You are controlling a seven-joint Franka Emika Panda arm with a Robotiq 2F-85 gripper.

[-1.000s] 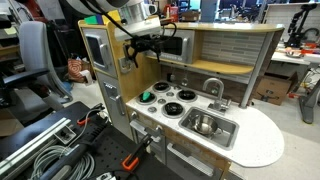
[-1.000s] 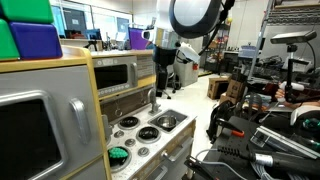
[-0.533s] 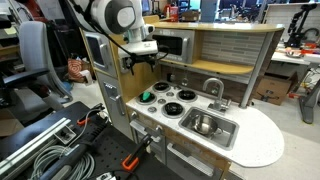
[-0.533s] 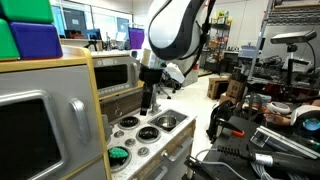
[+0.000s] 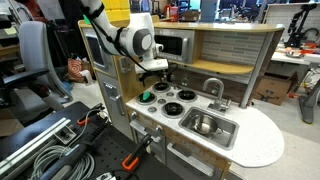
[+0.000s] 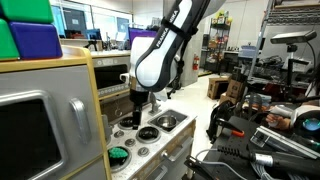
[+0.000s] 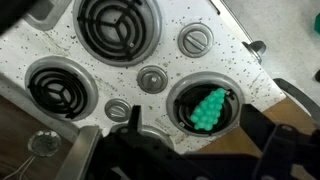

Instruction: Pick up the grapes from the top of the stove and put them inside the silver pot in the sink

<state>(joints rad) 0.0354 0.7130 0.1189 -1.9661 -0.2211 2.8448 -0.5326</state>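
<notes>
The robot's gripper will close on the wide end of the green grapes (image 5: 147, 98) (image 7: 205, 117), which lie on the corner burner farthest from the sink.
The bright-green grapes (image 7: 207, 108) lie on one black burner of the white stove (image 7: 160, 48). They also show in both exterior views (image 5: 147, 97) (image 6: 118, 155), on the corner burner farthest from the sink. My gripper (image 7: 200, 130) is open and empty, hanging above the back of the stove, not yet over the grapes; it shows in both exterior views (image 5: 150, 82) (image 6: 134, 113). The silver pot (image 5: 205, 124) sits inside the sink (image 5: 228, 133), apart from the gripper. The sink also shows in an exterior view (image 6: 170, 121).
A grey arched faucet (image 5: 213, 88) stands behind the sink. A grey microwave-like box (image 5: 97, 50) rises beside the stove, next to the arm. Silver knobs (image 7: 152, 78) sit between the burners. A white rounded counter (image 5: 258, 140) extends past the sink.
The arm has swung across and come down from higher up, in front of the back shelf, to over the back of the stove. The gripper stays open. The grapes have not moved.
</notes>
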